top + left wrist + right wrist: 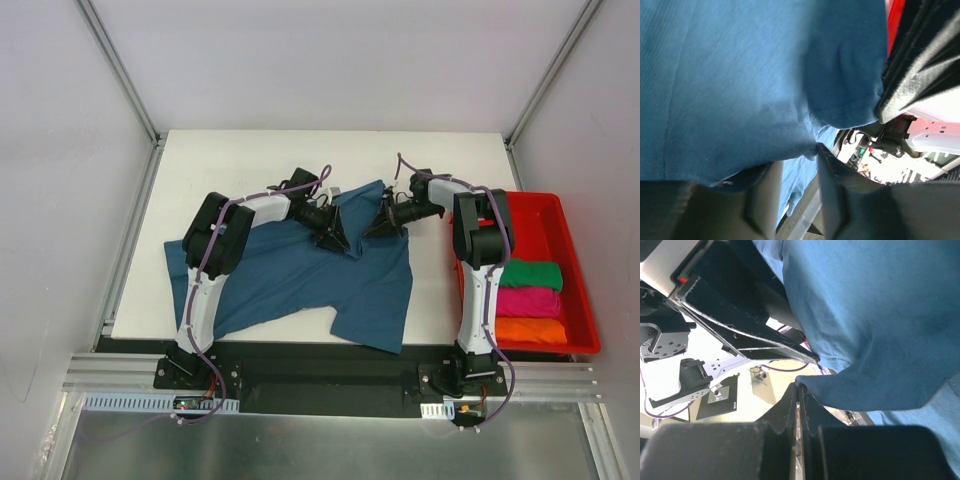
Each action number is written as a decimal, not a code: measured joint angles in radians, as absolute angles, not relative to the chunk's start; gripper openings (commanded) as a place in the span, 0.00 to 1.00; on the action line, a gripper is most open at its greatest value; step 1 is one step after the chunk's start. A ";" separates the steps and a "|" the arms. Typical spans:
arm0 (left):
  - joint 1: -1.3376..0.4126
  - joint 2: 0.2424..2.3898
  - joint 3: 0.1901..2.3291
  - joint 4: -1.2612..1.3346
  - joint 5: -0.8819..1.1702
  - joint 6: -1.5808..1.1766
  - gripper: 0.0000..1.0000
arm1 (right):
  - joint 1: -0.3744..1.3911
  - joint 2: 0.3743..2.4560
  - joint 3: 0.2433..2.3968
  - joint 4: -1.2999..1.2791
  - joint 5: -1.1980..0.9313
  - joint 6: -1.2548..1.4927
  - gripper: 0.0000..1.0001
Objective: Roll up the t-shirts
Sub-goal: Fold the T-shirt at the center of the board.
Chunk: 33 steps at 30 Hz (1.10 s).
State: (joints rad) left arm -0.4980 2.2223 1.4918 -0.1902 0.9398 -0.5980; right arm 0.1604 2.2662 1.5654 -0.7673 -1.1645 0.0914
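Note:
Next, I open my left gripper, take the flap's corner [809, 148] and pull it flat, because the t-shirt's flap sags in a loose heap between my close grippers.
A dark teal-blue t-shirt [290, 280] lies spread on the white table [250, 160], its upper middle lifted into a fold between my two grippers. My left gripper [338, 240] is open at the fabric on the left. In the left wrist view the shirt [730, 85] drapes over the fingers and its hem meets the tips of the gripper [800, 150]. My right gripper [381, 228] faces it closely from the right. In the right wrist view the gripper [800, 385] is shut on a corner of the shirt [880, 315].
A red bin [580, 240] stands at the table's right edge, holding rolled green [531, 274], magenta-pink [528, 301] and orange [530, 330] shirts. The shirt's lower hem hangs near the table's front edge. Bare white table lies beyond the shirt.

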 measured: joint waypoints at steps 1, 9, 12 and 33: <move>-0.498 2.223 1.495 -0.187 0.940 -0.600 0.23 | 0.158 2.266 1.563 -0.762 -1.169 0.098 0.01; -0.498 2.224 1.501 -0.160 0.942 -0.612 0.00 | 0.138 2.266 1.560 -0.737 -1.172 0.117 0.01; -0.498 2.224 1.501 -0.168 0.940 -0.607 0.00 | 0.134 2.266 1.560 -0.736 -1.172 0.119 0.01; -0.512 1.943 1.482 -0.497 0.644 -0.066 0.48 | 0.092 2.232 1.577 -0.788 -1.119 0.060 0.01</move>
